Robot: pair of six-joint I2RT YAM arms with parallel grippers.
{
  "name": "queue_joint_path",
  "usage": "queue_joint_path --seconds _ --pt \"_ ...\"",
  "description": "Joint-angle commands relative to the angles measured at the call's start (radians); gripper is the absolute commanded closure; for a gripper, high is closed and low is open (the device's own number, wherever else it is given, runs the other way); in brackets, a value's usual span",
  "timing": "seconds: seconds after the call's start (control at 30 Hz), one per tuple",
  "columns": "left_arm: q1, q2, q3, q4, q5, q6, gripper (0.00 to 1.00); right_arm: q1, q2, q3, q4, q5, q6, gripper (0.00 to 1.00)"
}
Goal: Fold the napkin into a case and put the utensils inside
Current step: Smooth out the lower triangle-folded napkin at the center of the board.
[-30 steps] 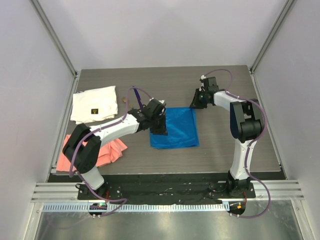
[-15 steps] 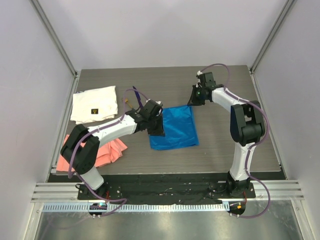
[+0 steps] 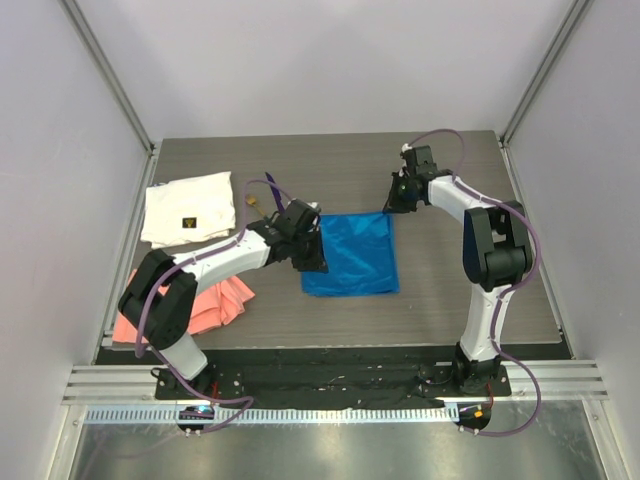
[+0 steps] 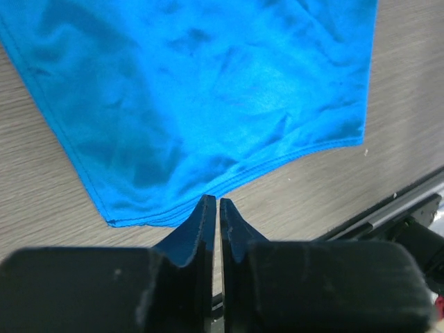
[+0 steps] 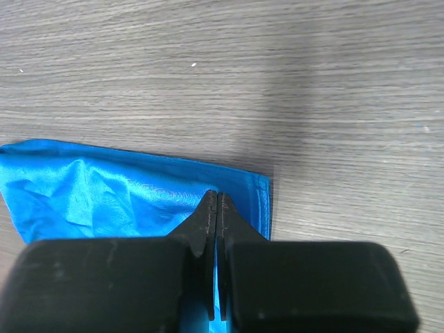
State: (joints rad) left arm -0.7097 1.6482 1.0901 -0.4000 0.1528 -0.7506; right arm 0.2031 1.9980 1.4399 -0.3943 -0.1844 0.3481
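Observation:
The napkin's upper layer stops short of its lower edge at the far corner, so the robot's left gripper needs to pinch there while the right gripper takes the napkin's side [image 3: 394, 239].
The bright blue napkin [image 3: 352, 255] lies flat mid-table, folded over, its layered edge showing in the left wrist view [image 4: 208, 90]. My left gripper [image 3: 318, 265] sits at its left edge; the tips [image 4: 212, 201] stand a narrow slit apart just off the hem, with nothing between them. My right gripper [image 3: 391, 207] is at the far right corner, its jaws shut [image 5: 214, 196] on the napkin [image 5: 104, 191] just inside that corner. The utensils lie left of the napkin: a tan-ended one [image 3: 254, 201] and a slim purple one [image 3: 269, 186], partly behind the left arm's cable.
A white cloth with a small dark label [image 3: 190, 208] lies at the far left. A salmon-pink cloth [image 3: 215, 305] is under the left arm's elbow. Bare wood table [image 3: 440, 290] stretches right of the napkin; metal rails run along the near edge.
The right gripper has closed at the napkin's far right corner. The left gripper has drawn back to the napkin's left edge and its jaws have parted slightly.

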Motion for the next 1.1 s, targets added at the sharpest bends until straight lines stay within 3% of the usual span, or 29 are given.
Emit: queue_joint_path --seconds 0.0,0.07,0.1,0.13,0.2,0.27,0.37,0.47,0.53,0.63,0.8,1.07 --pt "-0.007 -0.002 0.036 0.101 0.077 0.022 0.84 -0.005 -0.005 0.014 0.006 0.011 0.002 0.99" --pt "-0.013 0.012 0.082 0.121 0.083 0.019 0.77 -0.013 -0.008 0.007 0.006 -0.021 0.009 0.89" --pt "-0.013 0.028 0.097 0.147 0.086 0.010 0.71 -0.013 -0.013 0.001 0.009 -0.024 0.018 0.71" --pt "-0.013 0.041 0.112 0.162 0.087 0.007 0.69 -0.014 -0.019 -0.007 0.009 -0.038 0.026 0.65" --pt "-0.020 0.067 0.166 0.191 0.039 -0.003 0.63 -0.037 -0.037 -0.018 0.024 -0.065 0.066 0.60" --pt "-0.036 0.129 0.244 0.222 -0.005 -0.009 0.63 -0.065 -0.050 -0.044 0.040 -0.110 0.104 0.59" --pt "-0.074 0.234 0.364 0.234 -0.140 0.016 0.59 -0.120 -0.073 -0.098 0.098 -0.173 0.158 0.59" --pt "-0.097 0.347 0.494 0.230 -0.254 0.063 0.58 -0.152 -0.087 -0.137 0.135 -0.188 0.180 0.66" --pt "-0.099 0.410 0.594 0.227 -0.260 0.092 0.60 -0.166 -0.097 -0.179 0.169 -0.214 0.207 0.81" --pt "-0.096 0.513 0.730 0.204 -0.114 0.245 0.60 -0.168 -0.107 -0.228 0.236 -0.234 0.235 0.86" --pt "-0.082 0.590 0.807 0.158 -0.035 0.401 0.56 -0.169 -0.099 -0.269 0.302 -0.273 0.235 0.98" --pt "-0.014 0.742 1.013 0.012 0.218 0.530 0.59 -0.168 -0.104 -0.299 0.348 -0.263 0.229 0.99"
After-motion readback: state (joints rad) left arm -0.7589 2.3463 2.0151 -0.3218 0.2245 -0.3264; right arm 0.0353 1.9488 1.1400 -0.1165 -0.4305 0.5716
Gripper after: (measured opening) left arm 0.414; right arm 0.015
